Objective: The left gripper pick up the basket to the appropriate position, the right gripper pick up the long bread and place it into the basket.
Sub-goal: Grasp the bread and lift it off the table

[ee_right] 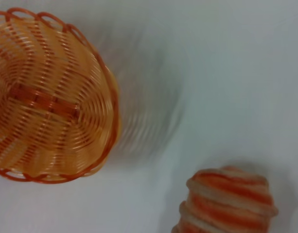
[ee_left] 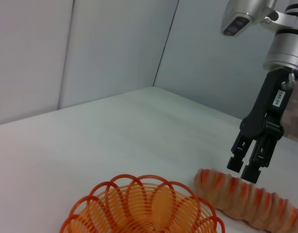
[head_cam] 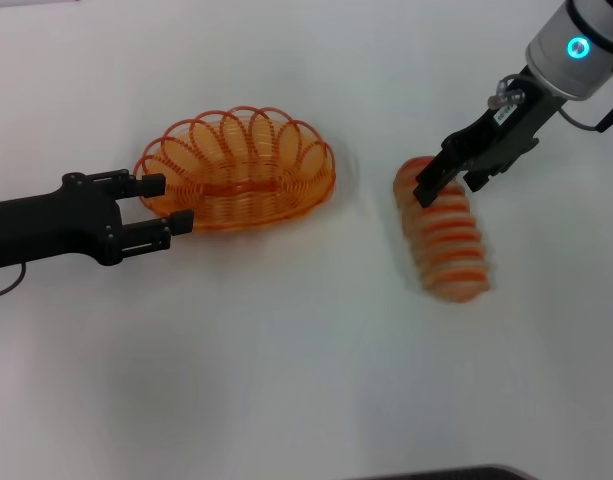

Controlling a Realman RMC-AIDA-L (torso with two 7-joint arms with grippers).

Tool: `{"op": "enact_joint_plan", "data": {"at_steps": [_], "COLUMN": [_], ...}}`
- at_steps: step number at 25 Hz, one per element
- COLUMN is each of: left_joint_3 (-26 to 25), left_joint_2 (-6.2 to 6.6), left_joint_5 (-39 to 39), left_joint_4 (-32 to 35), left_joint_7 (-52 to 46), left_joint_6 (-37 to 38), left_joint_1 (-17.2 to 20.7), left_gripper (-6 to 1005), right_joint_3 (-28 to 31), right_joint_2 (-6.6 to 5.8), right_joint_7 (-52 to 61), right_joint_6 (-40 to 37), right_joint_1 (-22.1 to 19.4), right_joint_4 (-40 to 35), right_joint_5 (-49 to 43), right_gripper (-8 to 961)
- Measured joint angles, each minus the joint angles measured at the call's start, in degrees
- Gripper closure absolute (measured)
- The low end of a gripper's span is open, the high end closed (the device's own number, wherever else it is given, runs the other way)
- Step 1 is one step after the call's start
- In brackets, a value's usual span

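The robot's right gripper will next close across the middle stripes (head_cam: 444,226) of the long bread, so that both of its ends stay free.
The orange wire basket (head_cam: 236,170) sits on the white table, left of centre; it also shows in the left wrist view (ee_left: 144,208) and the right wrist view (ee_right: 46,97). My left gripper (head_cam: 168,203) is open at the basket's left rim, one finger on either side of that edge. The long bread (head_cam: 446,240), tan with orange-red stripes, lies on the table to the right, also seen in the wrist views (ee_left: 251,199) (ee_right: 226,204). My right gripper (head_cam: 448,186) is open just over the bread's far end, holding nothing; it also shows in the left wrist view (ee_left: 243,169).
White table (head_cam: 306,380) all around, with a gap between basket and bread. White walls (ee_left: 114,48) stand behind the table. A dark edge (head_cam: 436,472) runs along the table's near side.
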Motion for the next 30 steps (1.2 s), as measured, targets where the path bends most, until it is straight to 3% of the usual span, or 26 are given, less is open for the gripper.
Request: {"op": "enact_joint_plan", "data": {"at_steps": [15,26,30], "left_joint_3": [0.06,0.45,0.69], "left_joint_2": [-0.32,-0.41,-0.41], "left_joint_5": [0.04,0.04,0.04], "left_joint_4": [-0.27,-0.86,-0.97], "left_joint_7": [0.08,0.13,0.13], "left_joint_6": [-0.34,-0.83,-0.86], "left_joint_1": [-0.36,-0.49,-0.57], "left_gripper": [346,347,347], "right_joint_3": [-4.86,-5.19,-5.15], "right_joint_2": [0.41,0.57,0.55], "right_joint_7": [0.77,0.32,0.2], "right_joint_6": [4.76,4.58,4.55], "right_joint_1": [1.6,1.89,1.9], "right_joint_4": [4.91,4.35,4.1], "right_joint_5": [-0.13,-0.1,0.12], "right_gripper": [133,363,399]}}
